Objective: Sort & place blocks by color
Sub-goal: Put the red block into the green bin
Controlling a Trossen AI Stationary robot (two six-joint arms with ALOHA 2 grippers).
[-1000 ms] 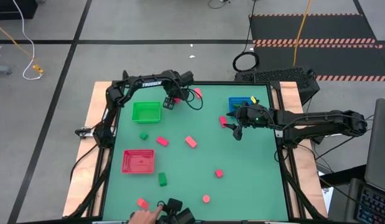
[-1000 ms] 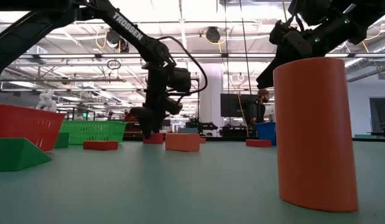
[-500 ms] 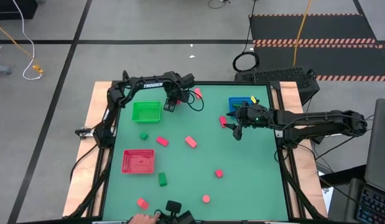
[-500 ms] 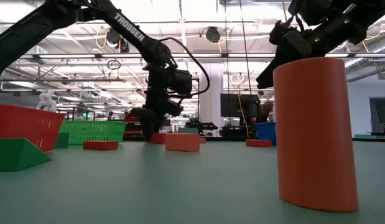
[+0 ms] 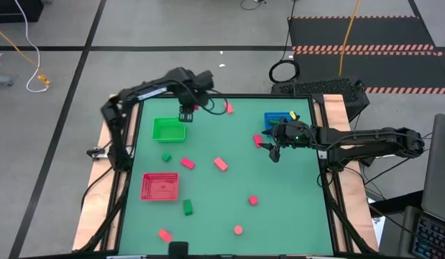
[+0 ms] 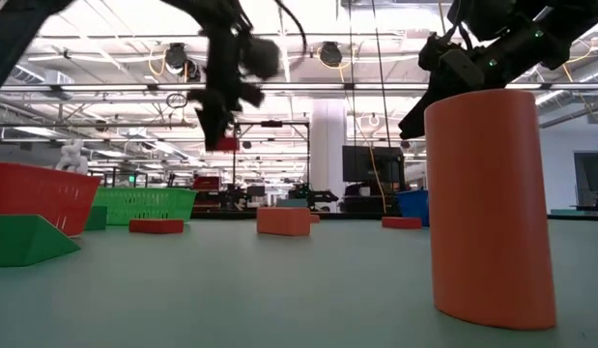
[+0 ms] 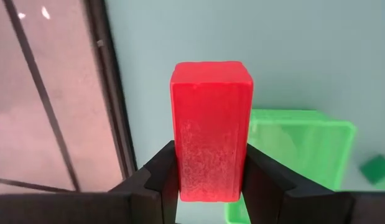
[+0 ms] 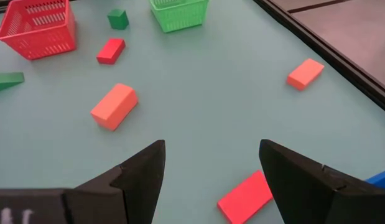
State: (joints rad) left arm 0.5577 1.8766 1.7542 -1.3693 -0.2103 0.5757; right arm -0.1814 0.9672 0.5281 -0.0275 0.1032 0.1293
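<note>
My left gripper is to place the red bar block, now high by the tray's far corner. It will release it inside the green tray, about the middle of its bottom (image 5: 166,130).
My left gripper (image 5: 186,113) hangs high over the table by the far right corner of the green tray (image 5: 169,129), shut on a red bar block (image 7: 211,124); the low view shows that block (image 6: 226,144) well above the table. My right gripper (image 5: 272,150) waits open above the table's right part, with a red bar (image 8: 245,198) lying flat just beside it. More red blocks (image 5: 221,164) and green blocks (image 5: 187,207) lie scattered flat on the green table. My left gripper pinches the red bar between its two fingers (image 7: 164,171), one on each long side near one end (image 7: 208,183). The fingers come from above, pointing down and along the bar. The bar is lifted clear and sticks out past the fingertips.
A red tray (image 5: 159,186) sits near the left edge and a blue tray (image 5: 280,119) at the far right. An orange cylinder (image 6: 489,208) stands close to the low camera near the table's near edge. A red block (image 5: 228,108) lies by the far edge.
My left gripper has risen from the table with the red bar, lifting it clear, and moved a little toward the table's left and far edges. A person's hand at the near edge has withdrawn out of view.
</note>
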